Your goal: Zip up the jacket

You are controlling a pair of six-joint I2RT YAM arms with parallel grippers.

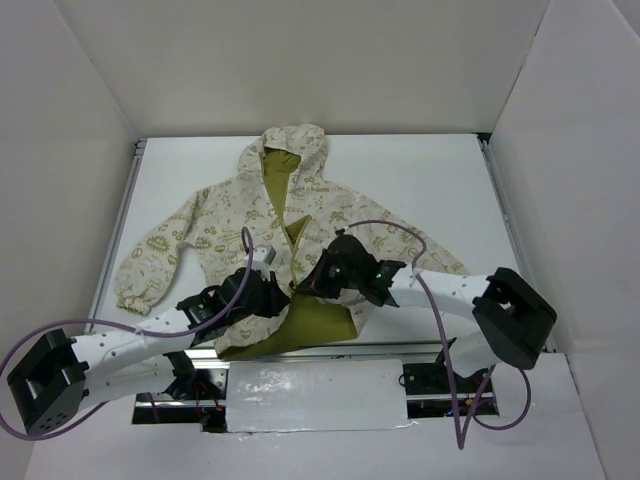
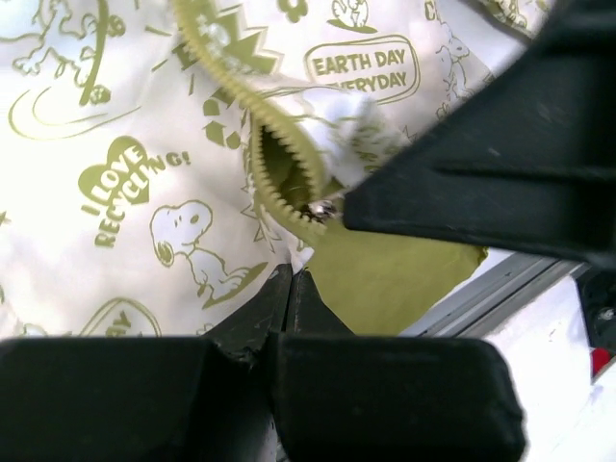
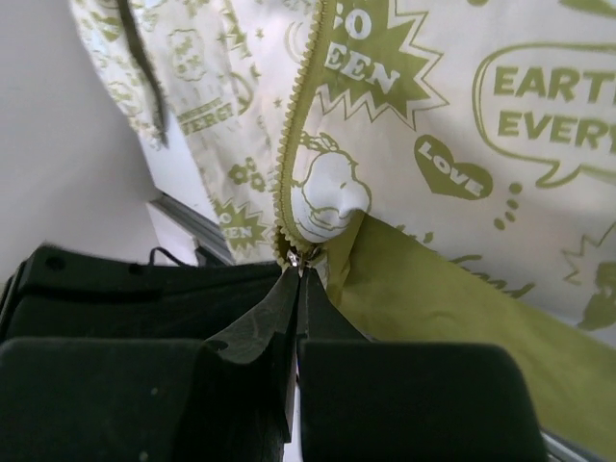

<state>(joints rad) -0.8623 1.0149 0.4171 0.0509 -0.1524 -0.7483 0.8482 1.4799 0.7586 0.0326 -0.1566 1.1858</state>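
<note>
The zipper teeth are bowing apart just above the slider. So next my right gripper lets go of the pull and takes the cloth [image 3: 335, 229] beside the zipper's bottom end.
The cream jacket [image 1: 220, 225] with olive prints lies flat on the white table, hood at the far end, its front open at the top. Both grippers meet at the bottom of its zipper. My right gripper [image 1: 312, 283] [image 3: 296, 272] is shut on the small metal zipper pull [image 3: 294, 257], with the olive teeth running up from it. My left gripper [image 1: 278, 290] [image 2: 292, 274] is shut on the jacket's edge just below the slider [image 2: 320, 209]. The right finger [image 2: 481, 183] shows as a black wedge in the left wrist view.
Olive cloth [image 1: 310, 325] sticks out under the hem toward the near metal rail [image 1: 320, 352]; I cannot tell whether it is lining or another garment. White walls enclose the table [image 1: 420, 180]. Purple cables [image 1: 100, 325] loop by the arms.
</note>
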